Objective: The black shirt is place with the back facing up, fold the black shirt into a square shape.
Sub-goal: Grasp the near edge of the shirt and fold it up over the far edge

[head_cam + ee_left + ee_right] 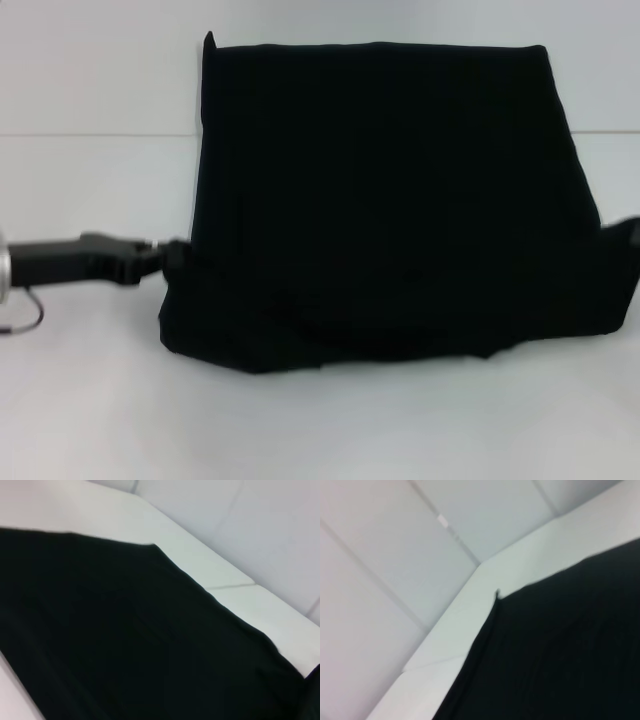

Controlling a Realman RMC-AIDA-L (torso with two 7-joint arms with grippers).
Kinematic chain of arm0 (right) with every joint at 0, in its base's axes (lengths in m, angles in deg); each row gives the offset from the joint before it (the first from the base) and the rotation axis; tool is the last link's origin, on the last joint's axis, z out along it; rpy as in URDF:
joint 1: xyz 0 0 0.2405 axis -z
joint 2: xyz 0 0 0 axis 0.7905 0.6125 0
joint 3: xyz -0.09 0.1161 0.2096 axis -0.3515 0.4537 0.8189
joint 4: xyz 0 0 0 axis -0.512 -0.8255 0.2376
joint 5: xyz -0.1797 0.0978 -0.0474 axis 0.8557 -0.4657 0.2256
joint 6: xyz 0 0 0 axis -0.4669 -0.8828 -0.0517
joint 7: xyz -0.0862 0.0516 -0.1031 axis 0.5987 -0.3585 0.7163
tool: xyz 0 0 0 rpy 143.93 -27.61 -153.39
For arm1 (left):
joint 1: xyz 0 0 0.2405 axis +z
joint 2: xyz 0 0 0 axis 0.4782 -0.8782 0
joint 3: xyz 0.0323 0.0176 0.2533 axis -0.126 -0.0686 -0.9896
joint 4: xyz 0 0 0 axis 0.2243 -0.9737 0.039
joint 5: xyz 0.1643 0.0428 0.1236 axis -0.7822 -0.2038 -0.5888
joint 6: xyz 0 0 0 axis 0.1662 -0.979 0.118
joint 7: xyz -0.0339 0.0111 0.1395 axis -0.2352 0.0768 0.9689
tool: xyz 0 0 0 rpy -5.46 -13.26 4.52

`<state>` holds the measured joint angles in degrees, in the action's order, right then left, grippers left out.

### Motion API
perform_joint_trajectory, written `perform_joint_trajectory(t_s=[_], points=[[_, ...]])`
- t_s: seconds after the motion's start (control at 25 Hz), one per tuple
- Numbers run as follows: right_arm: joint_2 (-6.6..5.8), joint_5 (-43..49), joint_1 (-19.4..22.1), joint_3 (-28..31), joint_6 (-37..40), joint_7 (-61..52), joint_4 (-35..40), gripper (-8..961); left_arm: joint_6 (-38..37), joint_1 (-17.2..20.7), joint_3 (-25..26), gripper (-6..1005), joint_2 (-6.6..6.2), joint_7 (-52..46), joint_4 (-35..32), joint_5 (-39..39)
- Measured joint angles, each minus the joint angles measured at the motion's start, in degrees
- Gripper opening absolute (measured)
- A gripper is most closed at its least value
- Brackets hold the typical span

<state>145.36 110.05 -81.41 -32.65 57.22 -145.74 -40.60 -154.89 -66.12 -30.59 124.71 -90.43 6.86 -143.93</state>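
My left gripper is going to release the near hem on the black shirt's side edge (198, 128), beside the seam line of the table.
The black shirt (390, 200) lies on the white table as a large dark block with no lettering showing. Its near part forms a wider, bulging band (380, 320) that reaches out to both arms. My left gripper (172, 256) comes in from the left and meets the shirt's left edge, where its tip merges with the cloth. My right gripper (630, 233) shows only as a dark piece at the shirt's right edge. The left wrist view shows the shirt (125, 640) close below, and the right wrist view shows the shirt (560, 650) with one far corner.
The white table (100, 400) extends around the shirt, with bare surface at the front and left. A seam line (100, 133) crosses the table at the back. White panelled walls (395, 555) stand beyond the table's far edge.
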Motion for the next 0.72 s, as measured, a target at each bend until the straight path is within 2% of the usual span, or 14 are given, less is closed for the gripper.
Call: perform_joint_trajectory(t_s=[0.12,0.28,0.4,0.48,0.6,0.72], points=[[-0.79,-0.03,-3.0,-0.14,-6.08,0.2,-2.85,24,3.73,-2.07,-0.05,80,-0.57,-0.35,1.59,0.01],[-0.63,-0.04,-6.75,-0.66,-14.1,0.05,-4.05,24,16.17,-7.42,-0.1,86,-1.39,-1.5,5.35,0.07],[-0.55,-0.03,-9.79,-2.03,-21.49,-0.58,-5.88,24,22.95,-9.61,-1.43,89,-1.27,-3.69,6.81,-0.23],[-0.83,-0.03,-11.91,-3.25,-26.48,-0.96,-7.89,24,30.45,-11.54,-5.33,92,-1.02,-5.45,8.44,-0.19],[-1.13,0.07,-15.35,-6.23,-34.51,-2.01,-10.02,24,34.26,-12.68,-7.0,96,-0.92,-5.71,9.47,-0.07],[-0.8,0.25,-19.21,-11.44,-43.33,-4.64,-10.38,24,39.13,-14.49,-8.11,100,-0.8,-5.72,10.76,-0.04]])
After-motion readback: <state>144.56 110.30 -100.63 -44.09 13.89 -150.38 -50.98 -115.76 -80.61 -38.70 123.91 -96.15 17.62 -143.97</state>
